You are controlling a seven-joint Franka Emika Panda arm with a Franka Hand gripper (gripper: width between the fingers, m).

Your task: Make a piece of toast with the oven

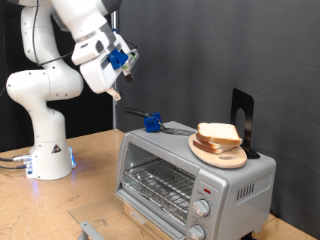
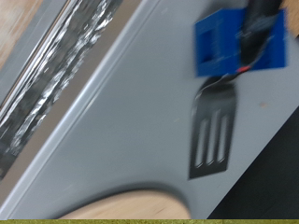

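Next, I bring my gripper down to the blue block handle [image 1: 152, 123] [image 2: 224, 43] of the spatula that is on the oven top, and close it there.
The silver oven [image 1: 190, 180] stands at the exterior view's lower right, its wire rack showing through the open front and two knobs on its right panel. Two slices of bread lie on a round wooden plate [image 1: 222, 155] on top of the oven. My gripper [image 1: 115, 92] hangs in the air above the oven's left end, apart from everything and holding nothing. A spatula with a blue block handle [image 1: 152, 123] lies on the oven top just below it. The wrist view shows that blue block [image 2: 238, 42], the slotted blade [image 2: 215, 131] and the plate's rim [image 2: 131, 203]; my fingers do not show there.
A black stand [image 1: 243, 120] rises behind the plate on the oven top. The arm's white base [image 1: 48, 150] stands on the wooden table at the exterior view's left. A grey object [image 1: 90, 228] lies at the table's bottom edge.
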